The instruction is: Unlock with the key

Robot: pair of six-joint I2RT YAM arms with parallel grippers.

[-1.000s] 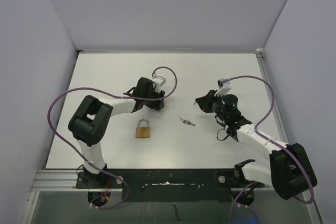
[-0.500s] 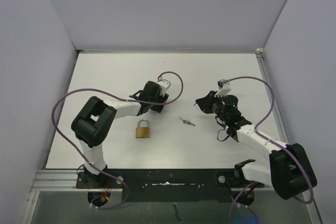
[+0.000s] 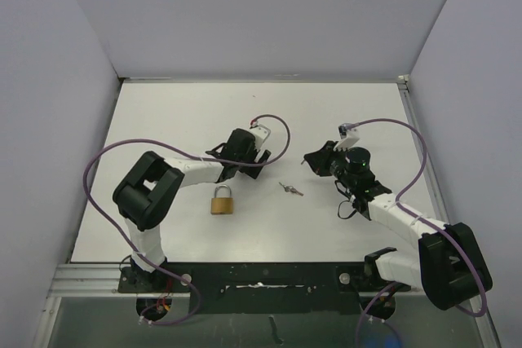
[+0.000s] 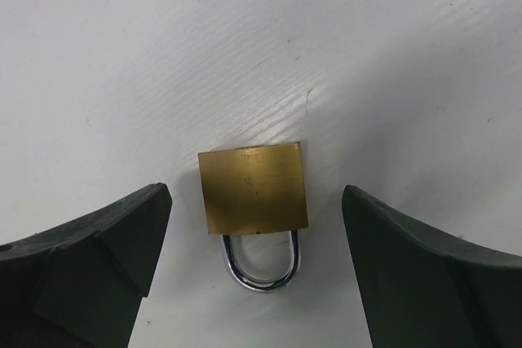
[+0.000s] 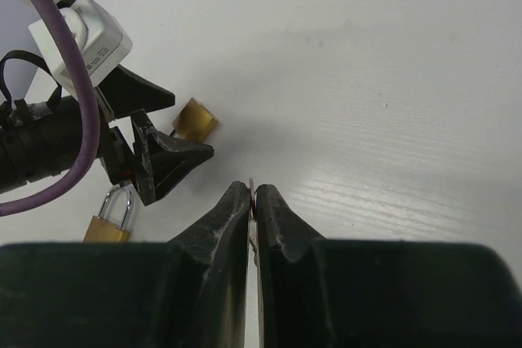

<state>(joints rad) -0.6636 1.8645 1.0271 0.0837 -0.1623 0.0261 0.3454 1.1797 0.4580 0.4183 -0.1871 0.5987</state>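
My left gripper's fingers straddle the padlock's whole body, so next I shift over and pinch the shackle's leg nearer the key bunch [image 4: 294, 252] before lifting the padlock.
A brass padlock [image 4: 253, 187] lies flat on the white table, its steel shackle toward the camera. My left gripper [image 4: 254, 196] is open and hovers over it, one finger on each side, apart from it. The same lock [image 5: 194, 118] shows past the left fingers [image 5: 167, 160] in the right wrist view; in the top view the left gripper [image 3: 249, 160] hides it. A second brass padlock [image 3: 222, 200] lies nearer, also seen in the right wrist view [image 5: 112, 219]. My right gripper [image 5: 252, 190] is shut on a thin key blade and stands at right [image 3: 310, 158].
A small loose key bunch [image 3: 289, 189] lies on the table between the two grippers. Purple cables loop off both wrists. White walls enclose the table on the left, back and right.
My left gripper has moved right and slightly nearer, coming over the padlock under it. The right arm, the loose keys and the nearer padlock have not moved.
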